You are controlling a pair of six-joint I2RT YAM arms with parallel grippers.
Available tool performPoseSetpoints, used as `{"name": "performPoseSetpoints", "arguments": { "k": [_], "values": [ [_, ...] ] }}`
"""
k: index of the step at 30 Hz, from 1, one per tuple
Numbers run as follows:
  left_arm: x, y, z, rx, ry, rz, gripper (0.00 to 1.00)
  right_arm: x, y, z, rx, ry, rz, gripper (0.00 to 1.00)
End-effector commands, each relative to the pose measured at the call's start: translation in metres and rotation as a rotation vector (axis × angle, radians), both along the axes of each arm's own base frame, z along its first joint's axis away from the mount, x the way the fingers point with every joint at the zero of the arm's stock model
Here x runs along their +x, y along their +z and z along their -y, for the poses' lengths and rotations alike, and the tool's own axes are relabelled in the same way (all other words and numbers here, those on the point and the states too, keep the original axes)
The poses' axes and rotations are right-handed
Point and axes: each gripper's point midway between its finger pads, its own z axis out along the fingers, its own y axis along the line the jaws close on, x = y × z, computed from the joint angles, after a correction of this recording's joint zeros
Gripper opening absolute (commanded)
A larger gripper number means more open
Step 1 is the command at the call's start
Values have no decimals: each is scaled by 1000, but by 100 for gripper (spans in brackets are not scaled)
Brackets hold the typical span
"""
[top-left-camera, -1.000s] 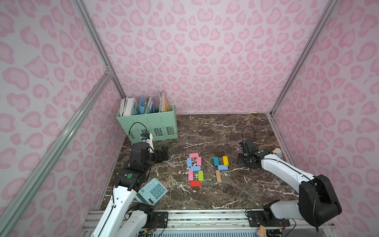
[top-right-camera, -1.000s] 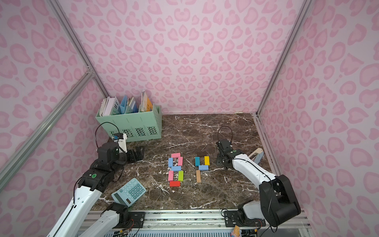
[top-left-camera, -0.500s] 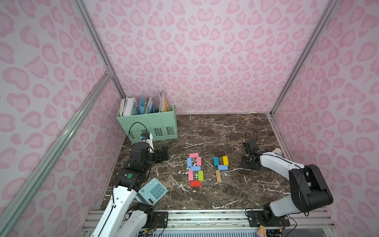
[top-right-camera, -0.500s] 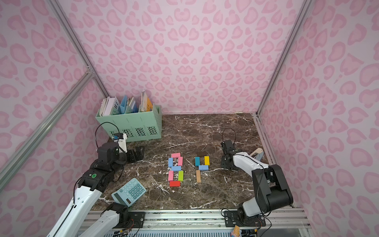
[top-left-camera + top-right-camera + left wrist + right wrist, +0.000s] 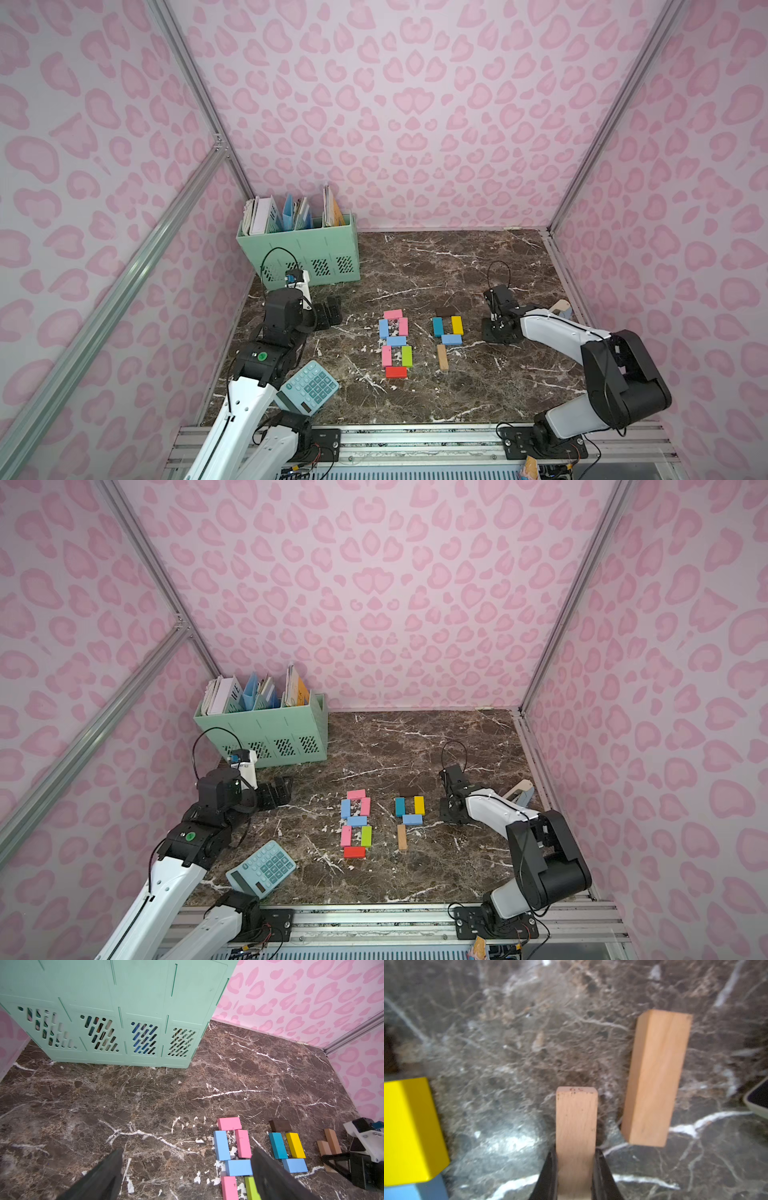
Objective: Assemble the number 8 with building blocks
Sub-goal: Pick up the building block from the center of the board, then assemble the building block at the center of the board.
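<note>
The wood block in my right gripper needs to be let go on the table (image 5: 464, 357) next to the wood block below the teal block.
In both top views, coloured building blocks lie flat at the table's middle. One group (image 5: 395, 343) is pink, light blue, green and red. Beside it lie dark brown (image 5: 446, 311), teal (image 5: 437, 326), yellow (image 5: 457, 325), light blue (image 5: 451, 340) and a bare wood block (image 5: 442, 356). My right gripper (image 5: 496, 332) is low on the table, right of the yellow block. In the right wrist view this gripper (image 5: 575, 1153) is shut on a bare wood block (image 5: 576, 1118). A second wood block (image 5: 656, 1078) lies beside it. My left gripper (image 5: 187, 1150) stands open over bare table.
A mint-green file basket (image 5: 299, 249) with papers stands at the back left. A light-blue calculator (image 5: 309, 386) lies at the front left beside my left arm. A pale object (image 5: 561, 308) leans at the right wall. A metal rail (image 5: 415, 440) runs along the front edge.
The right gripper's jaws have closed on the wood block, and the right gripper has moved down. The left arm has not moved.
</note>
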Motion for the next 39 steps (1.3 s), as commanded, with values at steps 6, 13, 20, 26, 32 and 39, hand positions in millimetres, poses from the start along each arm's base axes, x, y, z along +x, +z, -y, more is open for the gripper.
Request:
{"name": "performPoseSetpoints", "arguments": {
  "k": [6,13,20,26,32,39],
  "values": [
    [1,6,0,4,-7,22,98,-43,24,-38,56,42,9,12],
    [1,5,1,1,-9,19,99,-87,23,-60,97,86,-17,12],
    [1,5,1,0,-10,17,99,-110,8,-77,118,143,-56,12],
    [2,4,2,3,-11,15,98,-105,0,-84,91,165,-61,13],
    [2,4,1,4,-9,15,98,-96,-5,-86,62,161,-66,14],
    [2,3,1,6,-9,12,99,-86,-4,-85,69,139,-61,15]
  ]
}}
